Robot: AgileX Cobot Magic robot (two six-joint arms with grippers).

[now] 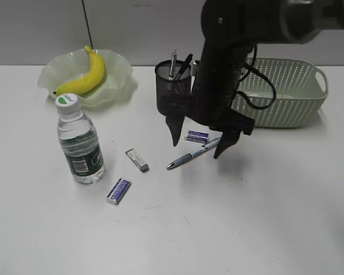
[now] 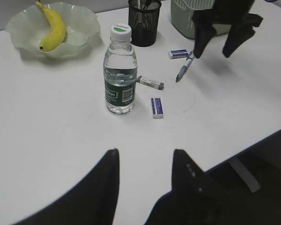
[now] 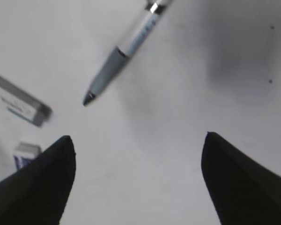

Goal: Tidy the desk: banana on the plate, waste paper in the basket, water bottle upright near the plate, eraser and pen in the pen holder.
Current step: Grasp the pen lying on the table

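My right gripper should move down to the pen next and close on the upper end of its grey grip (image 1: pixel 188 157) (image 3: pixel 119 56), beside the pale middle.
The banana (image 1: pixel 83 77) lies in the wavy pale green plate (image 1: pixel 121 67) at the back left. The water bottle (image 1: pixel 79 143) stands upright in front of the plate. A pen (image 1: pixel 190 155) lies on the desk (image 1: pixel 246 217) before the black mesh pen holder (image 1: pixel 173 89), which holds other pens. Three erasers lie loose: one (image 1: pixel 197 136) by the pen, one (image 1: pixel 137 160) and one (image 1: pixel 118 191) nearer the bottle. My right gripper (image 1: pixel 198 147) hangs open just above the pen (image 3: pixel 126 47), empty. My left gripper (image 2: pixel 145 154) is open and empty over bare desk. I cannot make out the waste paper.
The sage-green basket (image 1: pixel 292 91) stands at the back right, partly behind my right arm. The desk's front edge shows in the left wrist view (image 2: pixel 253 140).
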